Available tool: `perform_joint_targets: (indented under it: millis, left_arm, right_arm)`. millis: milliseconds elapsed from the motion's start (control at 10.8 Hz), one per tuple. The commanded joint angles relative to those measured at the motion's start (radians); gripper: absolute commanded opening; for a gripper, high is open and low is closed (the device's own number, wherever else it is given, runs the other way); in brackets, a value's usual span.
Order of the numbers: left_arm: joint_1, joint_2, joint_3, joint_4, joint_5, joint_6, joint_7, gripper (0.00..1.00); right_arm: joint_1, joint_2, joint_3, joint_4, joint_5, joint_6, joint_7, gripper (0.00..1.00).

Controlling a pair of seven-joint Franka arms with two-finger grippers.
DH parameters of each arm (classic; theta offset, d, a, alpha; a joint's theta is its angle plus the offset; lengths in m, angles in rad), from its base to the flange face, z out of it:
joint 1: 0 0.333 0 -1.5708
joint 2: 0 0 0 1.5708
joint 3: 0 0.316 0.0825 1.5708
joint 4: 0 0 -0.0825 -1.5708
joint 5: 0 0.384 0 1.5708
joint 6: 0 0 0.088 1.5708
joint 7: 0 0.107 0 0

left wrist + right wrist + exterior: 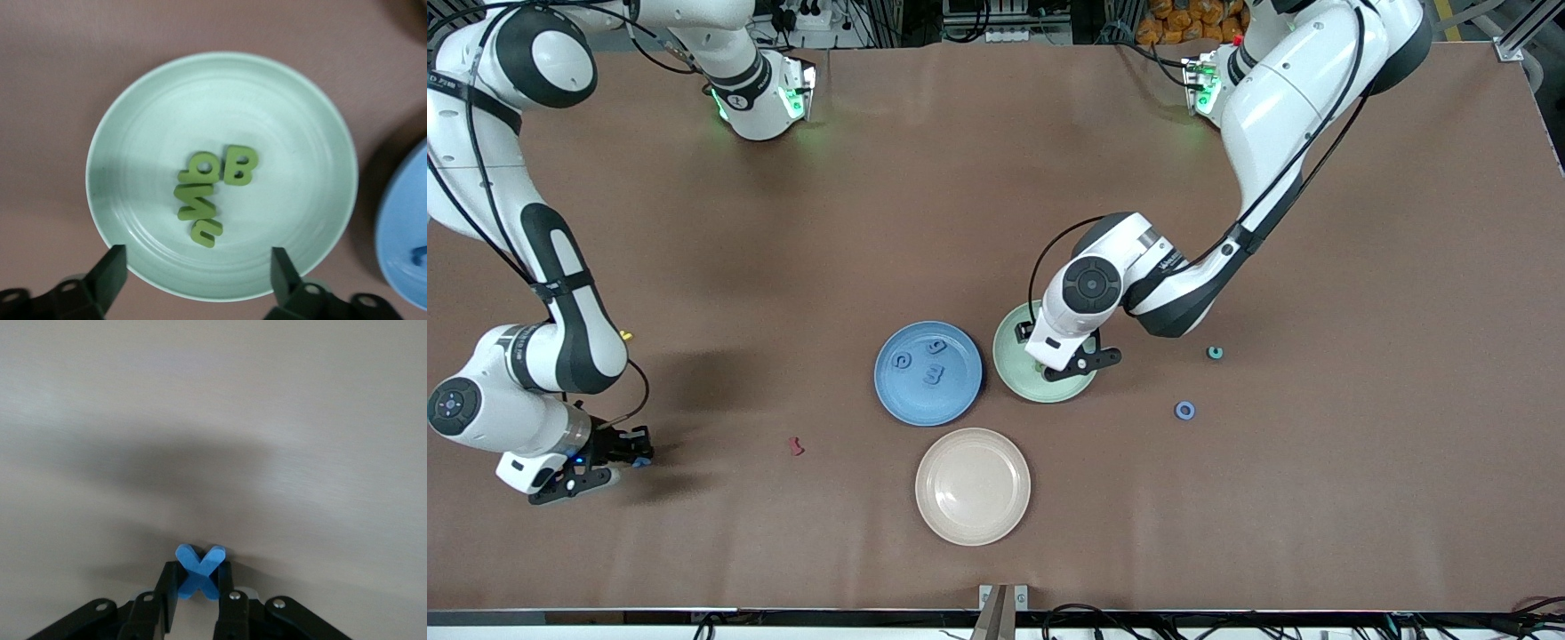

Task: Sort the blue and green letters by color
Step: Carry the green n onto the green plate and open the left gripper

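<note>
Next, I let go of the blue X with my right gripper on the blue plate [913, 372], beside the letter nearest the beige plate.
My left gripper [1080, 366] hangs open over the green plate [1014, 351], nothing between its fingers. In the left wrist view several olive green letters [207, 193] lie bunched in the middle of that plate [300, 120], the gripper [198, 255] straddling the plate's rim. Beside it, toward the right arm's end, the blue plate [960, 396] holds three blue letters [933, 374]. At the right arm's end my right gripper [618, 460] hangs well above the table, shut on a blue X-shaped letter [199, 568] pinched between its fingers [170, 587].
An empty beige plate [972, 486] lies nearer the front camera than the two coloured plates. A small dark red letter [795, 445] lies between my right gripper and the beige plate. A blue ring [1184, 410] and a teal ring [1215, 353] lie toward the left arm's end.
</note>
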Motion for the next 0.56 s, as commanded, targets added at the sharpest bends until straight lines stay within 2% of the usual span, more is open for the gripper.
perform_joint_targets:
  millis: [0,464]
  left_arm:
    - [0.013,-0.129,0.010,0.004,-0.019,-0.003,0.022,1.00]
    - [0.016,-0.292,0.038,0.002,0.105,-0.005,0.061,1.00]
  right_arm:
    - [0.054,-0.031,0.042,-0.002,0.051,-0.106,0.111,0.00]
    - [0.141,-0.045,0.227,-0.002,0.048,-0.300,0.616,0.00]
